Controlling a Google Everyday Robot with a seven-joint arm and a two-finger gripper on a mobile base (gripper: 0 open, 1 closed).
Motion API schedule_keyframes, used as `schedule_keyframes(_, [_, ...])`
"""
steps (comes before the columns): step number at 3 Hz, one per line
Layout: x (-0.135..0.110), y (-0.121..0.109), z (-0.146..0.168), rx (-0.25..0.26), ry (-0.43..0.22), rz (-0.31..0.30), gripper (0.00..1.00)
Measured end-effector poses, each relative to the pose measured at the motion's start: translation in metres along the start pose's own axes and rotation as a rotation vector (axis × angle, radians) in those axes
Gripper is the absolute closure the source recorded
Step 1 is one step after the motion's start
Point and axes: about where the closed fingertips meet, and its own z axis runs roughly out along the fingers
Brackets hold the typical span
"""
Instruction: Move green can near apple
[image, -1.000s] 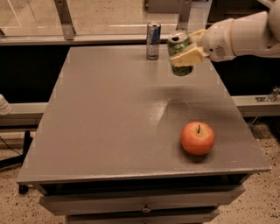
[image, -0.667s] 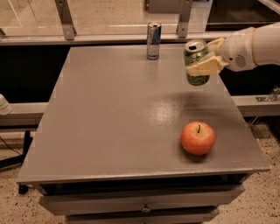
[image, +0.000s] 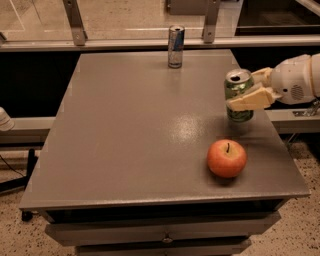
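My gripper is going to set the green can down and let go of it on the grey table (image: 255, 153) just behind the apple, near the table's side edge.
The green can (image: 238, 96) with a silver top is upright at the right side of the grey table (image: 130, 130). It hangs just above the surface or barely touches it; I cannot tell which. My gripper (image: 246, 89) reaches in from the right and is shut on the can, with one pale finger (image: 250, 100) across its front. The red-orange apple (image: 227, 158) with a short dark stem lies on the table a short way in front of the can, near the front right corner.
A slim blue-and-silver can (image: 175, 46) stands at the table's far edge, near the middle. Metal rail posts (image: 74, 22) run behind the table. The table's right edge is just beyond the can. Drawers sit under the front edge.
My gripper has carried the green can from the far right of the table forward and down, toward the apple. The apple and the blue-and-silver can have not moved.
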Motion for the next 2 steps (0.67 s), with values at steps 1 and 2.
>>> schedule_keyframes(1, [0.013,0.016,-0.01,-0.06,0.003,0.022,1.0])
schedule_keyframes(2, [0.027,0.033,-0.017,-0.121,-0.009,0.054,1.0])
